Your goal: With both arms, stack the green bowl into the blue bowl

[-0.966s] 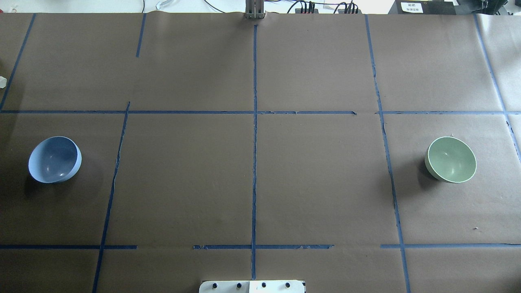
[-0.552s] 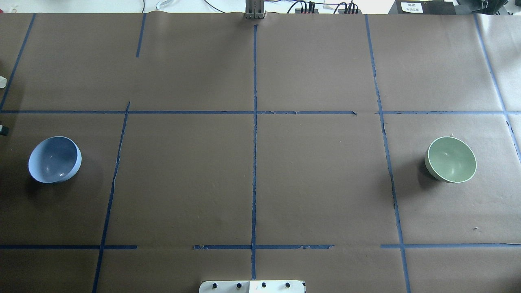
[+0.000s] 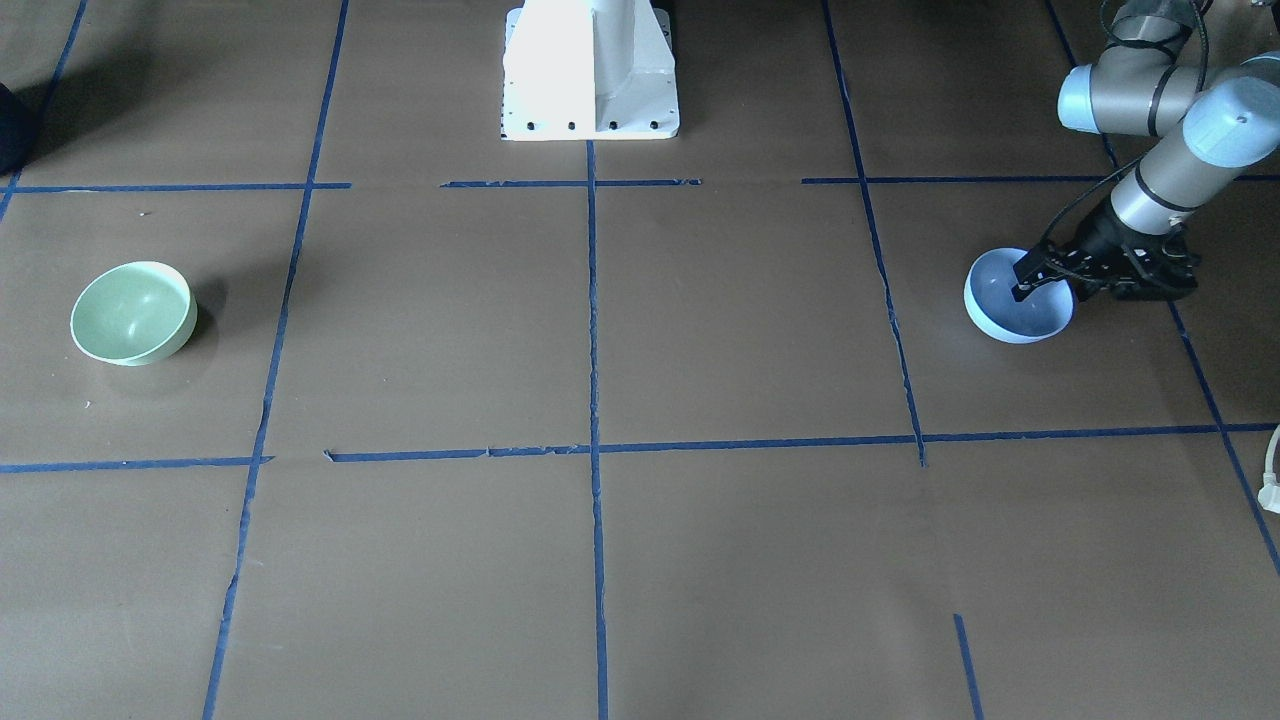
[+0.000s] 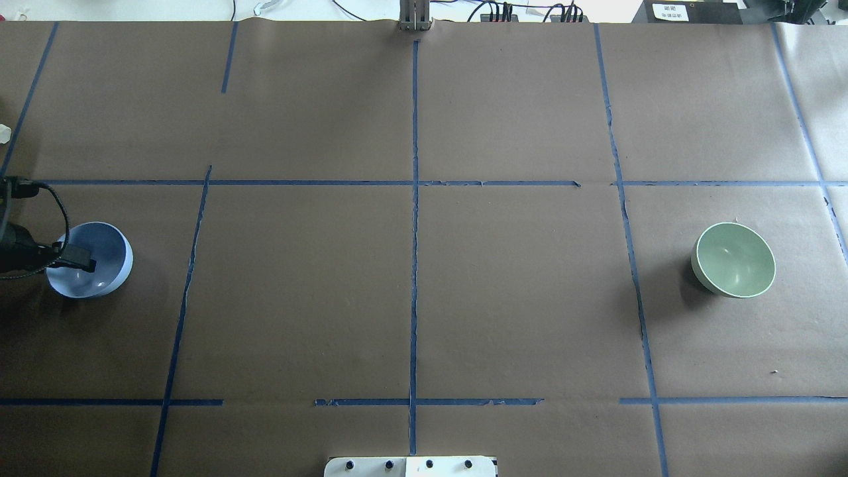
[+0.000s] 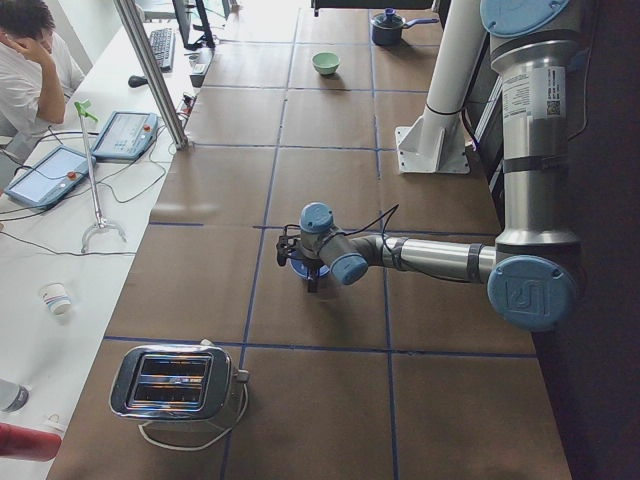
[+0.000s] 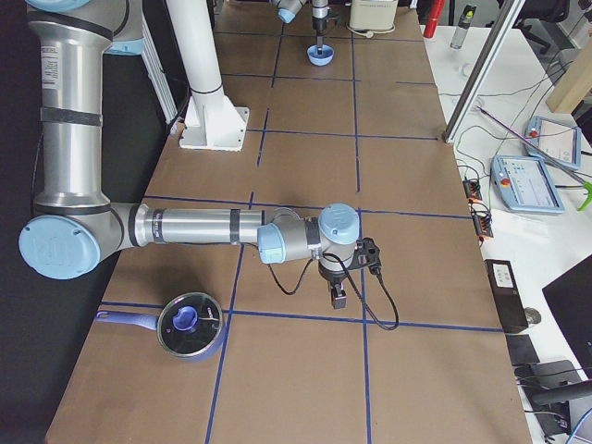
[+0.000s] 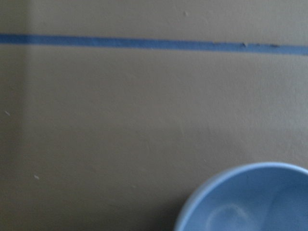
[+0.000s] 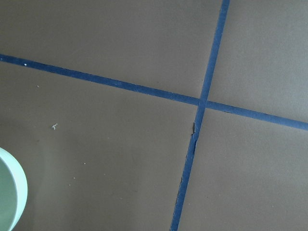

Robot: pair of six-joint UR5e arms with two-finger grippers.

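My left gripper will set the blue bowl down and release it on the middle tape line (image 3: 589,305) in front of the white pedestal.
The blue bowl (image 3: 1012,318) stands upright at the table's left end; it also shows in the overhead view (image 4: 106,265) and the left wrist view (image 7: 250,202). My left gripper (image 3: 1040,290) hangs over its rim, jaws apart, with one finger (image 4: 81,260) above the bowl's inside. The green bowl (image 4: 733,260) stands upright and alone at the right end (image 3: 133,312), and its rim shows at the edge of the right wrist view (image 8: 12,192). My right gripper (image 6: 339,298) shows only in the right side view, high above the table. I cannot tell whether it is open or shut.
The white pedestal (image 3: 590,70) stands at the robot's side of the table. A toaster (image 5: 180,385) sits beyond the blue bowl at the left end. A lidded blue pot (image 6: 190,326) sits near the right arm. Blue tape lines cross the brown paper.
My left arm has come in from the overhead view's left edge, and its gripper now hangs over the blue bowl. Neither bowl has moved.
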